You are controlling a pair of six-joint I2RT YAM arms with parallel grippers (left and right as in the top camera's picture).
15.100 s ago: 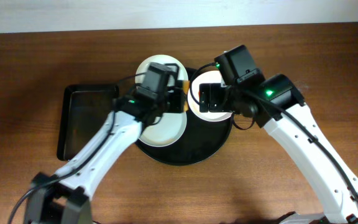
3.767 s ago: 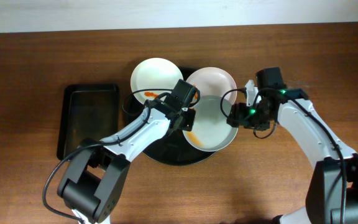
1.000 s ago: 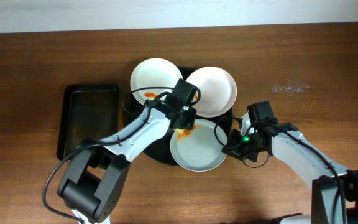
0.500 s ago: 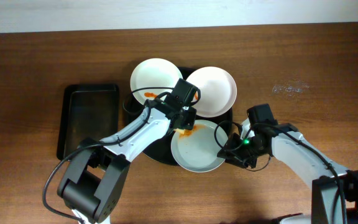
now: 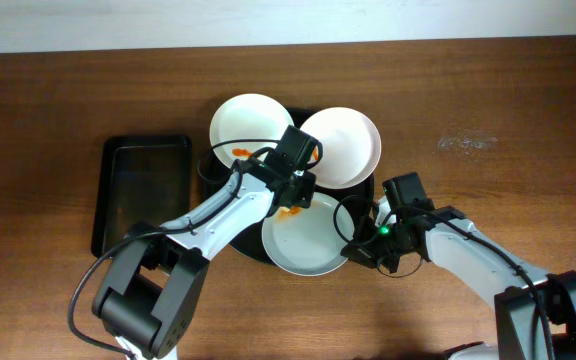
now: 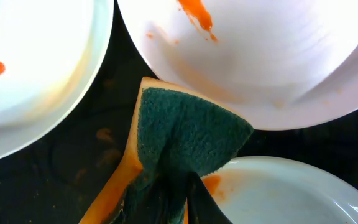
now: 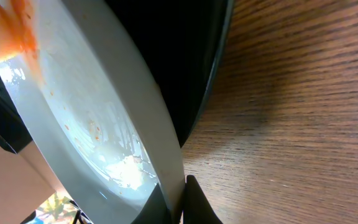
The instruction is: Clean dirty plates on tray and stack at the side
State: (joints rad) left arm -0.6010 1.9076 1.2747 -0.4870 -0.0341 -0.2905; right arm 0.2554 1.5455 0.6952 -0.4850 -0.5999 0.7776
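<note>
The robot's right gripper needs to set the front plate down partly over the table (image 5: 386, 242) (image 7: 260, 149), with its left side across the rim of the round black tray.
Three white plates lie on the round black tray (image 5: 211, 172): a back-left plate (image 5: 248, 122) with a small orange smear, a back-right plate (image 5: 343, 140), and a front plate (image 5: 308, 242) that overhangs the tray's front rim. My left gripper (image 5: 293, 193) is shut on a green-and-orange sponge (image 6: 185, 134), which rests at the smeared back edge of the front plate (image 6: 291, 193). My right gripper (image 5: 354, 250) is shut on the front plate's right rim (image 7: 145, 118), one finger on each side of it, as the right wrist view shows (image 7: 178, 202).
A rectangular black tray (image 5: 143, 195) lies left of the round one. Bare wooden table (image 5: 488, 120) spreads to the right and front. Both arms cross the front half of the table toward the round tray.
My right gripper has come down and shut on the front plate's rim, and the plate now sits nearer the front. The left arm and sponge have come down.
</note>
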